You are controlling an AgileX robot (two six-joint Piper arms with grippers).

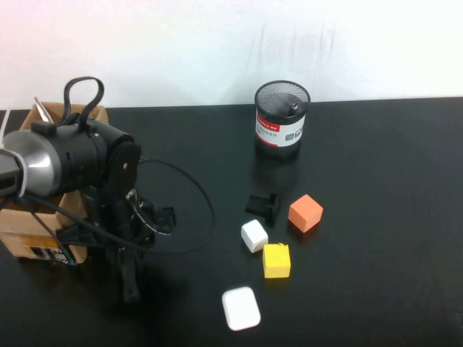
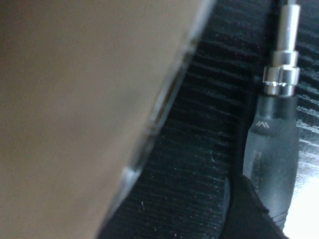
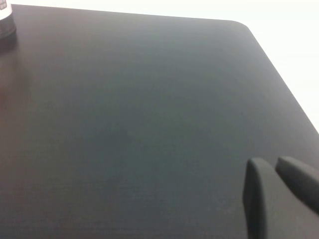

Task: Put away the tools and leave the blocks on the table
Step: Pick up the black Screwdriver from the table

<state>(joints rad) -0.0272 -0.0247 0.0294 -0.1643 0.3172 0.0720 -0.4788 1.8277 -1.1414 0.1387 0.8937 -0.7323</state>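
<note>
The box's side crowds my left gripper; next I back away, then grasp the screwdriver by its handle's ribbed end (image 2: 283,213).
Three blocks sit on the black table (image 1: 376,166): orange (image 1: 305,212), white (image 1: 254,236) and yellow (image 1: 276,261). One tool shows, a black-handled screwdriver (image 2: 273,144) with a steel shaft, lying beside the cardboard box wall (image 2: 75,99). My left gripper (image 1: 130,283) points down next to the box (image 1: 32,228), open. One dark finger (image 2: 246,211) stands beside the screwdriver's handle; the other is out of frame. In the high view the screwdriver's handle shows below the gripper. My right gripper (image 3: 273,172) hovers shut over bare table near the table's corner.
A black mesh cup (image 1: 282,119) stands at the back with a dark item inside. A small black clip (image 1: 262,204) lies by the blocks and a white rounded case (image 1: 241,309) lies near the front. A pointed metal tip (image 1: 40,110) sticks up from the box.
</note>
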